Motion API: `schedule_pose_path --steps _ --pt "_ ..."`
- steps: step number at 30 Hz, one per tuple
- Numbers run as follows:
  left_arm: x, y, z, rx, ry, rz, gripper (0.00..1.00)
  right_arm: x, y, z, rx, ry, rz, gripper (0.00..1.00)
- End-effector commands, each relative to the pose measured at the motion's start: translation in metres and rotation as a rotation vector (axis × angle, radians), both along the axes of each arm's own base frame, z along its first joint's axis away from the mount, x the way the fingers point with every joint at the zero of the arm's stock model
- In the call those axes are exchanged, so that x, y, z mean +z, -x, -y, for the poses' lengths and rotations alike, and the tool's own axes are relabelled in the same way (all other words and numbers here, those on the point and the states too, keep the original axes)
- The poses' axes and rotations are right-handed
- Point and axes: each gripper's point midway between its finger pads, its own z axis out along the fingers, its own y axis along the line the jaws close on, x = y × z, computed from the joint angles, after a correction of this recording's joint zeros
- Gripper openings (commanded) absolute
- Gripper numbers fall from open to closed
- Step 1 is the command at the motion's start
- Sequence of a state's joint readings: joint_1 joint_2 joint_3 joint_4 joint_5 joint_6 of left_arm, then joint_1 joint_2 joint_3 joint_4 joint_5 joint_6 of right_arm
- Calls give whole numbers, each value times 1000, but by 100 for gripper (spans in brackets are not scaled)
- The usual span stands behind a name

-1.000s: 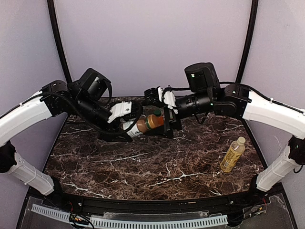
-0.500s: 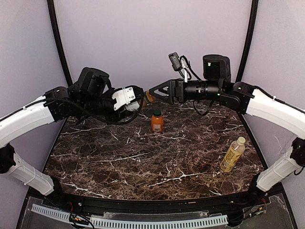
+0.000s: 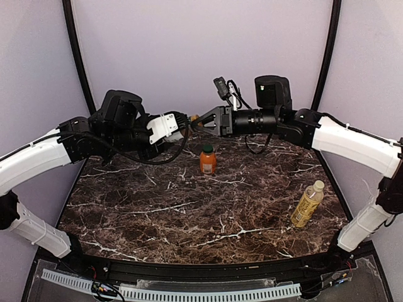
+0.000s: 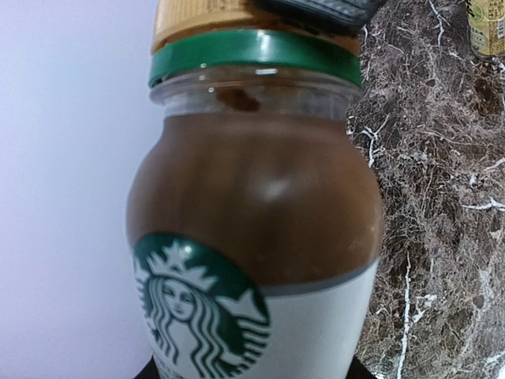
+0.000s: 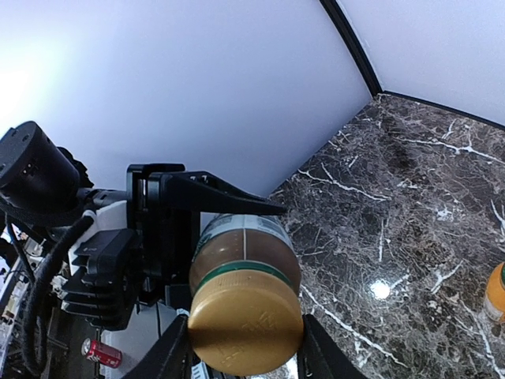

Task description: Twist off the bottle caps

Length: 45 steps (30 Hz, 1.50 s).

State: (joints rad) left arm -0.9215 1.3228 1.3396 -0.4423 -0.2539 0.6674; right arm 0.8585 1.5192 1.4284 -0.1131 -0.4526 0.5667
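My right gripper is going to the marble (image 3: 228, 204) between the orange bottle and the front white vein. It will let go of the tan-brown cap there. The cap is still on the clear bottle.
My left gripper (image 3: 182, 130) is shut on the clear bottle with the brown-white label (image 4: 252, 237), holding it on its side in the air over the back of the table. Its tan-brown cap (image 5: 246, 332) points at my right gripper (image 5: 246, 351), whose fingers (image 5: 319, 357) press both sides of the cap. Between the cap and the glass runs a green ring (image 4: 252, 49). The short orange bottle (image 3: 208, 162) with a dark green cap (image 3: 208, 148) stands just below the two grippers. At the right, the slim yellow bottle (image 3: 307, 204) carries a cream-white cap (image 3: 319, 185).
The dark marble table (image 3: 189, 220) is ringed by pale walls and two black corner poles (image 3: 77, 50). Both arms reach across the back of the table, well above its surface. A small red can (image 5: 101, 353) shows beyond the left arm.
A second ago both grippers were already high over the table by the orange bottle. The left one has carried the clear bottle to the back, and the right one has closed on its cap.
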Motion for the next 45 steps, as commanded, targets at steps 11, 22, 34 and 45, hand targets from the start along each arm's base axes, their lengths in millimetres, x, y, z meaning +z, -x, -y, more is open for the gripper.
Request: schedule_pose_path --steps 11,22,34,45 --pt "-20 42 7 -168 -24 -156 36 17 54 -7 330 -12 409 0" --pt "-48 126 14 -463 -28 -559 36 -25 133 -13 591 181 1064 0" --pt "-39 122 20 -447 9 -557 36 -26 128 -15 546 252 1202 0" --pt "-41 125 16 -444 7 -563 35 10 131 5 425 154 1390 0"
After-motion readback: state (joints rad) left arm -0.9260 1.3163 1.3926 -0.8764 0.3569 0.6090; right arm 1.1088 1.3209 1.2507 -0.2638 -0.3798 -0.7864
